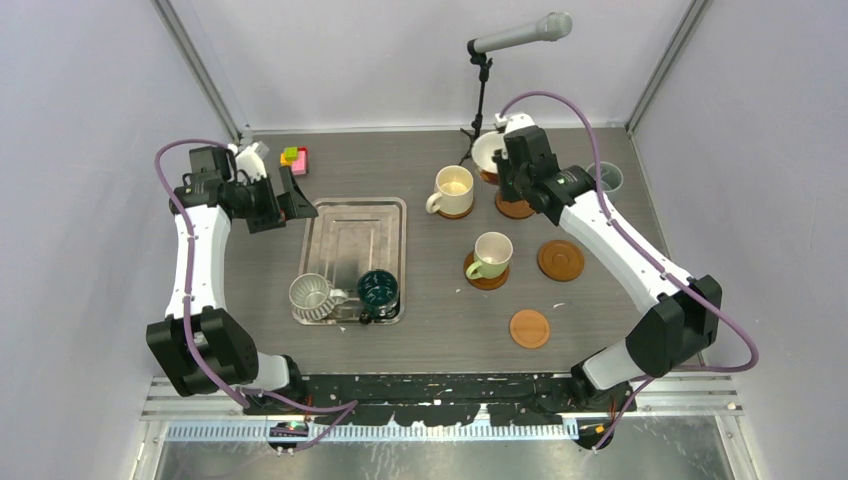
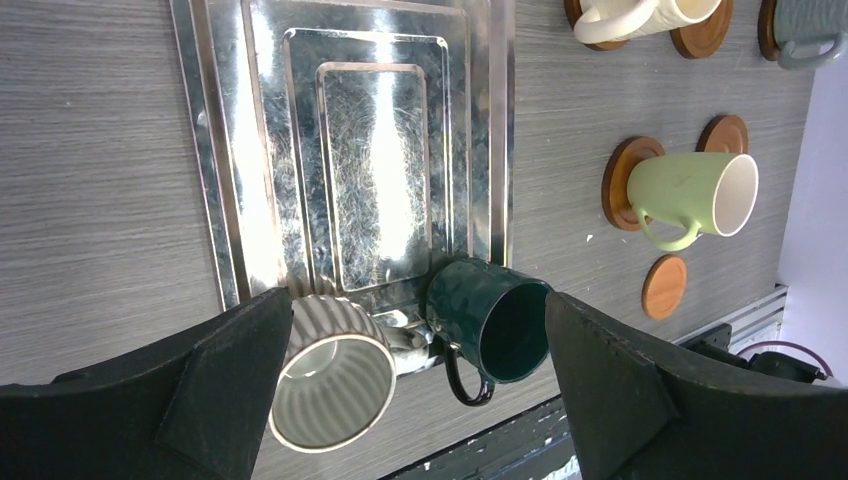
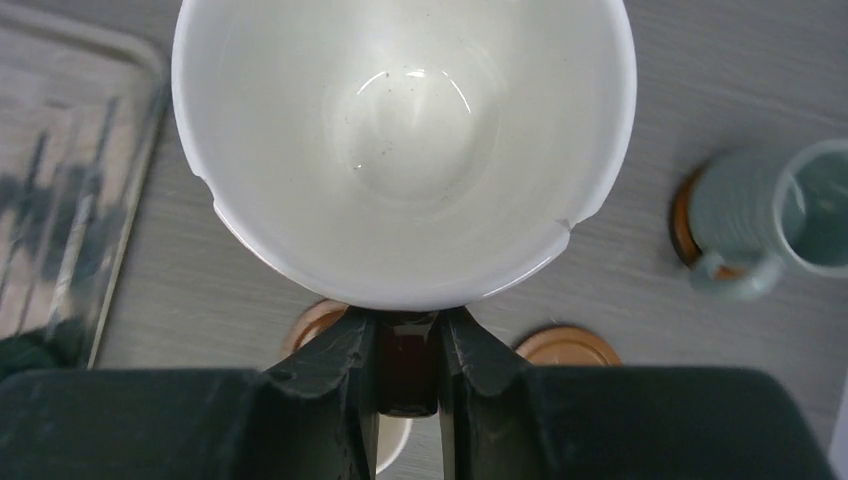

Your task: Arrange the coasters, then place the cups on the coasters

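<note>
Next, I let go of the red-brown cup with my right gripper on the empty coaster (image 1: 515, 202) between the cream cup and the grey-blue cup. The red-brown cup is held above the far table.
My right gripper (image 1: 503, 165) is shut on the dark handle (image 3: 407, 375) of the red-brown cup with a white inside (image 3: 405, 150), held above the far table. An empty coaster (image 3: 565, 345) lies just beside it. The cream cup (image 1: 452, 190), the pale green cup (image 1: 492, 255) and the grey-blue cup (image 1: 605, 177) each stand on a coaster. Two more coasters (image 1: 560, 260) (image 1: 529, 328) lie bare. My left gripper (image 2: 417, 310) hangs open above the tray, with the ribbed silver-grey cup (image 2: 330, 380) and the dark teal cup (image 2: 495, 325) below its fingers.
The steel tray (image 1: 355, 225) lies left of centre, the two cups at its near end. A small coloured block toy (image 1: 295, 157) sits at the back left. A microphone on a stand (image 1: 480, 90) rises at the back, close to my right wrist.
</note>
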Tool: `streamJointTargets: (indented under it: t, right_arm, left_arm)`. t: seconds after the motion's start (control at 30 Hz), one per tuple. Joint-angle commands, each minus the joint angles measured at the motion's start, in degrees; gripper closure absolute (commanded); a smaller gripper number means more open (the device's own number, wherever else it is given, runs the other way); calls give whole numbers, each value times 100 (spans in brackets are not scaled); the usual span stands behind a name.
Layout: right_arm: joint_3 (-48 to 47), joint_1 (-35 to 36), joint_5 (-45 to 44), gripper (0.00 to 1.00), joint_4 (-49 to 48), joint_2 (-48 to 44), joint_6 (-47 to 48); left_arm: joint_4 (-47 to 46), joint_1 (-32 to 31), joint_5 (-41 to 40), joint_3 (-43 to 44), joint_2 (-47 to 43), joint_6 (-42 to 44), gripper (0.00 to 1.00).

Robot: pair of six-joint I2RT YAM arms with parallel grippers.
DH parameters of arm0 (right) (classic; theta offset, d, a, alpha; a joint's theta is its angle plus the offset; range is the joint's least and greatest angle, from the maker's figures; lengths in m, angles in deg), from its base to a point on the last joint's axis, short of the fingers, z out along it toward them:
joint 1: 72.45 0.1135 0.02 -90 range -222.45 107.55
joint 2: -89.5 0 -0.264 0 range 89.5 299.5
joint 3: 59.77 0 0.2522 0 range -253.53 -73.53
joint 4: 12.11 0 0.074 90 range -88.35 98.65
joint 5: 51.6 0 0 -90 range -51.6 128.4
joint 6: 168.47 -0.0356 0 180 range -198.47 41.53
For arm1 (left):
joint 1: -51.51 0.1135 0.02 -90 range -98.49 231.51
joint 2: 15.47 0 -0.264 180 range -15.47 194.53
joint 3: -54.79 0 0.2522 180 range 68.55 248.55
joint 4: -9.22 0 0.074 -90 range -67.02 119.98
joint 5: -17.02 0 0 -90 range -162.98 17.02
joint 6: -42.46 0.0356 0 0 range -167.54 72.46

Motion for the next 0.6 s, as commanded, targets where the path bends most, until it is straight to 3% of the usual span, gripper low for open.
streamJointTargets:
  t: [0.0,0.27,0.57]
  right_arm:
    - [158,-111,-1670,100,-917,-519,-1028]
    - [327,-142,-3694,100,-1252,-260,-2049]
    - [113,-222,-3528,100,-1169,419,-2798]
  left_arm:
    - [-243,51,218,184,-199,-141,0]
    - [-250,51,128,134,-342,-128,0]
    - [-267,52,164,80,-378,-118,0]
